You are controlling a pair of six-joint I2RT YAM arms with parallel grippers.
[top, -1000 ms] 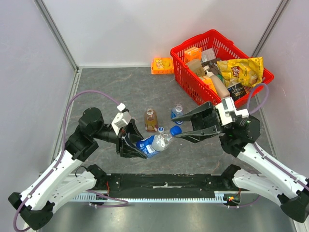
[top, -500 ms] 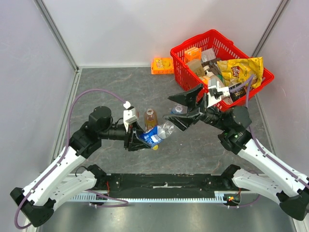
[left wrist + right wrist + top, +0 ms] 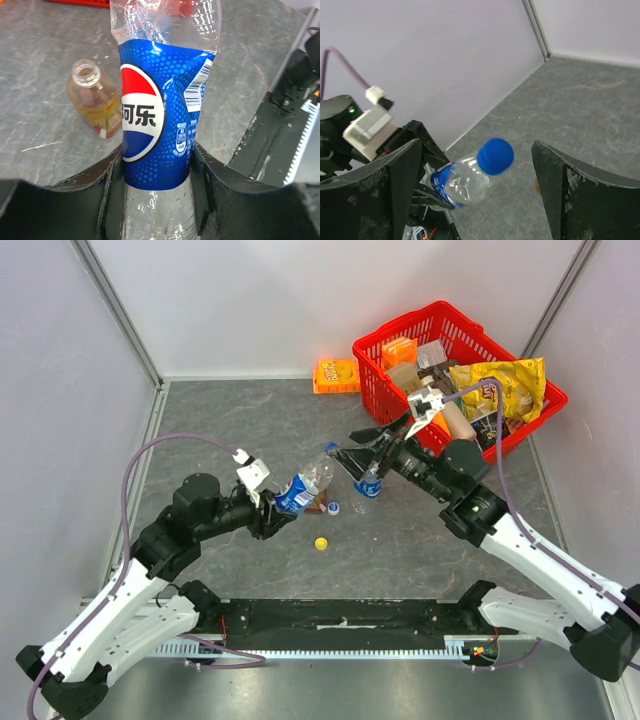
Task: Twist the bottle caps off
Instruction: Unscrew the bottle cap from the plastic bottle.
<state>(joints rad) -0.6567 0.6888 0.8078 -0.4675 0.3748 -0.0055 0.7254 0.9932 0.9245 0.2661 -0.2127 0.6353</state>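
My right gripper closes next on the blue cap [image 3: 331,448] [image 3: 495,156] of the clear bottle that my left gripper is holding tilted above the table.
My left gripper [image 3: 281,504] is shut on a clear bottle with a blue label [image 3: 303,485] and holds it tilted above the table, as the left wrist view also shows [image 3: 157,125]. The blue cap [image 3: 329,448] is on that bottle. My right gripper [image 3: 343,446] is open, and the cap [image 3: 495,156] sits between its fingers [image 3: 400,175] without touching them. The amber bottle [image 3: 95,105] stands uncapped on the table. A second small clear bottle [image 3: 370,482] stands uncapped. A yellow cap [image 3: 321,544] and a whitish-blue cap [image 3: 333,507] lie loose on the table.
A red basket [image 3: 440,308] full of snacks and packets stands at the back right. A small orange box [image 3: 337,374] lies by the back wall. Grey walls close the table in on the left, back and right.
My left gripper has lowered the bottle and swung it back, its cap pointing at the right gripper. My right gripper has moved left and now straddles the cap, still open.
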